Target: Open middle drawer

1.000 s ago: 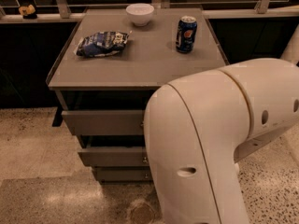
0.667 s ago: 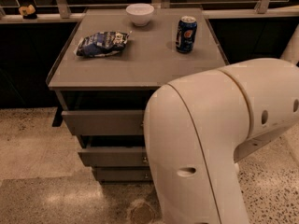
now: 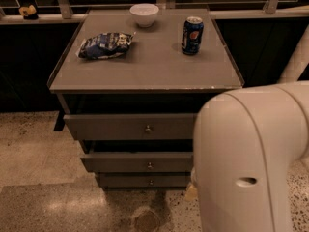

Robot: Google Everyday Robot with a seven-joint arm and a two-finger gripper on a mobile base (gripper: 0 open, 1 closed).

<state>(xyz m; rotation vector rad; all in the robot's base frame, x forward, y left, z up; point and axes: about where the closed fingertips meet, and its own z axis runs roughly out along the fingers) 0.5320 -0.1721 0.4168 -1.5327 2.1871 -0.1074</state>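
Note:
The middle drawer's top edge [image 3: 172, 153], between its knob and the drawer's end nearer my arm, is the next place my gripper needs to go to and close.
The grey cabinet [image 3: 145, 76] has three flat grey drawer fronts, each with a small round metal knob. The middle drawer [image 3: 120, 162] sits between the tall top front [image 3: 111, 126] and the narrow bottom front [image 3: 125, 180]. Its knob [image 3: 149, 166] shows near the centre. The right ends of all three fronts are hidden behind my big white arm link [image 3: 251, 153] at the lower right. Only a small tip of my gripper is visible, at the left edge of the arm link, in front of the cabinet's right side.
On the cabinet top lie a blue chip bag [image 3: 105, 45], a white bowl [image 3: 144, 13] and a blue soda can [image 3: 192, 35]. A railing and dark panels run behind. Speckled floor [image 3: 43, 178] lies to the left and in front.
My white arm link has shifted to the right and lower, uncovering the centre of the drawer fronts and their knobs. The drawers and tabletop objects have not moved.

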